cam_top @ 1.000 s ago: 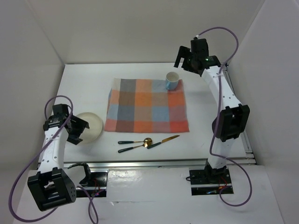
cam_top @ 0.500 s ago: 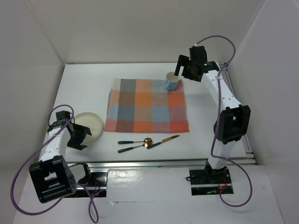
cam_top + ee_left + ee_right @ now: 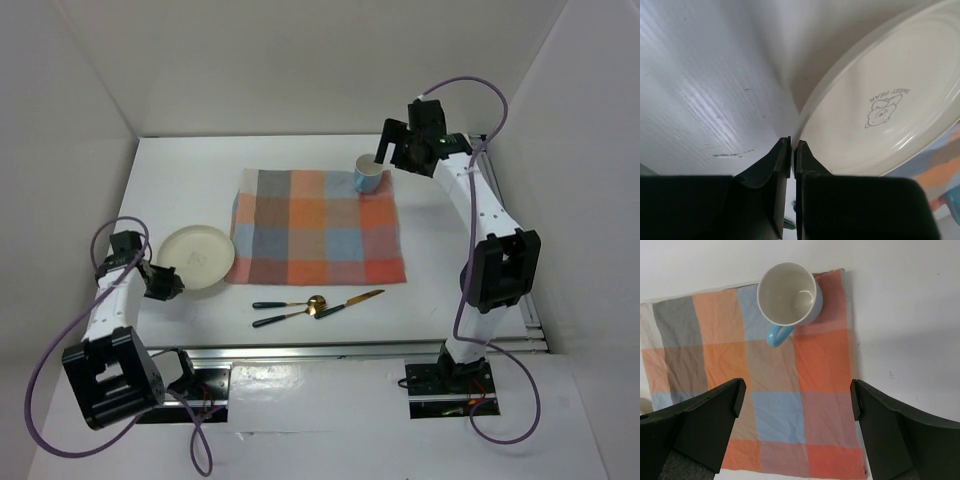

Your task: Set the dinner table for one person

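The cream plate will go down on the middle of the checked cloth (image 3: 320, 223) from my left gripper.
The cream plate (image 3: 196, 257) is held just above the white dinner table (image 3: 450, 280), its right rim in the air by the checked cloth's left edge. My left gripper (image 3: 165, 283) holds the plate's near-left edge. In the left wrist view the left gripper (image 3: 793, 145) is shut on the rim of the plate (image 3: 880, 105), which shows a small printed figure. My right gripper (image 3: 385, 150) hovers open over the cloth's far right corner. In the right wrist view the blue mug (image 3: 790, 292) stands upright ahead of the open right gripper (image 3: 797, 390), apart from it.
Gold cutlery with dark green handles lies near the front edge: two spoons (image 3: 290, 303) and a knife (image 3: 350, 303). White walls enclose the table on three sides. A metal rail (image 3: 330, 350) runs along the near edge by the arm bases.
My left gripper dropped to the plate's near-left edge and shut on its rim; the plate was lifted and shifted right toward the cloth. My right gripper came down toward the mug, still open.
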### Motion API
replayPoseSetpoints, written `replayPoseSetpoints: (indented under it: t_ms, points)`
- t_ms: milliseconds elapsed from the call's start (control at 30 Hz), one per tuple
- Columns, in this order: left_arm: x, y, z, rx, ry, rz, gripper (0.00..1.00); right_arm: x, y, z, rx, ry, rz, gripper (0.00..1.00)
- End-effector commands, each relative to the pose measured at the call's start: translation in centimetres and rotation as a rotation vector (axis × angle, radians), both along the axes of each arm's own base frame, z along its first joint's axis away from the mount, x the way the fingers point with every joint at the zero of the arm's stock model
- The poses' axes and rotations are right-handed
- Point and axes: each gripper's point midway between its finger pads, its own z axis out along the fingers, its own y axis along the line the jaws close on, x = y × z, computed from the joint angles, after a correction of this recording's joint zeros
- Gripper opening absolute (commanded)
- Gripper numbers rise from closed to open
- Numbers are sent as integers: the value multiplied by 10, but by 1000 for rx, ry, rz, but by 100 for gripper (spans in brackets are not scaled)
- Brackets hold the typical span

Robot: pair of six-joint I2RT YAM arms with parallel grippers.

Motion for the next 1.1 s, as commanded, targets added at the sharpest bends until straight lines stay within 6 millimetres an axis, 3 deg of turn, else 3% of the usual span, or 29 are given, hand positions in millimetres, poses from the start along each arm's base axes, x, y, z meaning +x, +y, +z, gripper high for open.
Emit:
replayPoseSetpoints:
  t_ms: [0,133,233,300,367,433,467,500,567,600,700,733,867,900,967,1067]
  points:
    - [29,17,65,117,-198,-32,0,-9,-6,36,8,-92,-4,100]
    - [49,13,118,197,-357,-115,0,-21,-7,35,12,-85,3,100]
    - [73,-9,145,221,-453,-267,0,-28,-8,28,15,-66,-3,100]
    - [92,-43,160,211,-521,-431,0,-34,-7,19,17,-45,4,100]
    - [116,-67,163,193,-518,-540,0,-39,-7,15,20,-32,11,100]
    - [127,-108,158,178,-495,-686,0,-44,-8,17,22,-38,11,100]
    - [138,-122,169,183,-520,-720,0,-47,-14,16,13,-31,-6,100]
    - [144,-148,151,156,-474,-799,0,-51,-15,17,13,-33,-6,100]
    - [158,-174,151,136,-475,-868,0,-56,-18,17,6,-29,-13,100]
    - [162,-192,130,113,-421,-915,0,-60,-20,17,-1,-24,-20,100]
    - [174,-220,120,87,-398,-953,0,-65,-27,16,-8,-17,-36,100]
    - [173,-230,105,84,-364,-976,0,-67,-33,18,-15,-17,-43,100]
    - [185,-251,89,68,-341,-1001,0,-74,-40,17,-30,-12,-54,100]
    - [187,-251,72,61,-296,-1004,0,-75,-44,14,-31,-3,-63,100]
    - [192,-263,68,58,-293,-1024,0,-76,-45,17,-30,-12,-63,100]
    - [198,-264,48,80,-243,-1011,0,-77,-47,13,-26,0,-66,100]
